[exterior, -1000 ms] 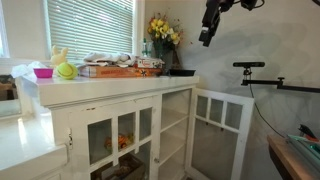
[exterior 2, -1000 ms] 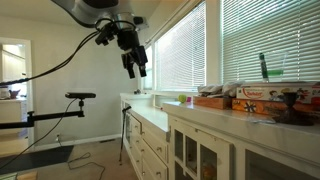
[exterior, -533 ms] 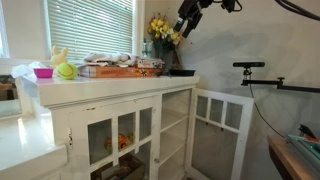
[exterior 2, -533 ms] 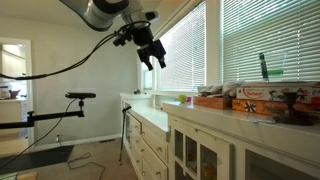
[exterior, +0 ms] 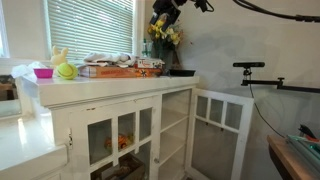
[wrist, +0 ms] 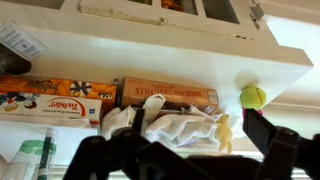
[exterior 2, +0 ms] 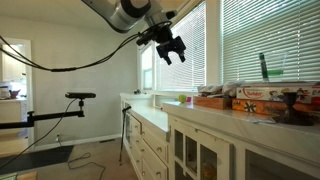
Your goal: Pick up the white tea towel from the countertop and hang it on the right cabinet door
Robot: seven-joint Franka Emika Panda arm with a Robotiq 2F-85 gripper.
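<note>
The robot's gripper should next move to the white tea towel's bunched end (exterior: 121, 56) (wrist: 117, 120) beside the Twister box and close there.
The white tea towel (wrist: 175, 128) lies crumpled on top of the boxes; it also shows in an exterior view (exterior: 105, 58). My gripper (wrist: 180, 160) is open and empty, with its dark fingers spread wide at the bottom of the wrist view. It hangs high in the air above the counter's end, near the flowers, in both exterior views (exterior: 160, 22) (exterior 2: 175, 52), well clear of the towel. The right cabinet door (exterior: 215, 130) stands open below the counter.
Flat boxes (wrist: 55, 100) (exterior: 120, 70) lie along the counter under the towel. A tennis ball (wrist: 253, 96) (exterior: 66, 71), a pink bowl (exterior: 43, 72) and a yellow figure (wrist: 222, 132) sit nearby. Yellow flowers (exterior: 163, 32) stand just under the gripper. A camera stand (exterior: 250, 66) stands beside the cabinet.
The arm has swung from out beyond the cabinet's end to above the counter, toward the window blinds. The gripper stays open and empty. The towel has not moved.
</note>
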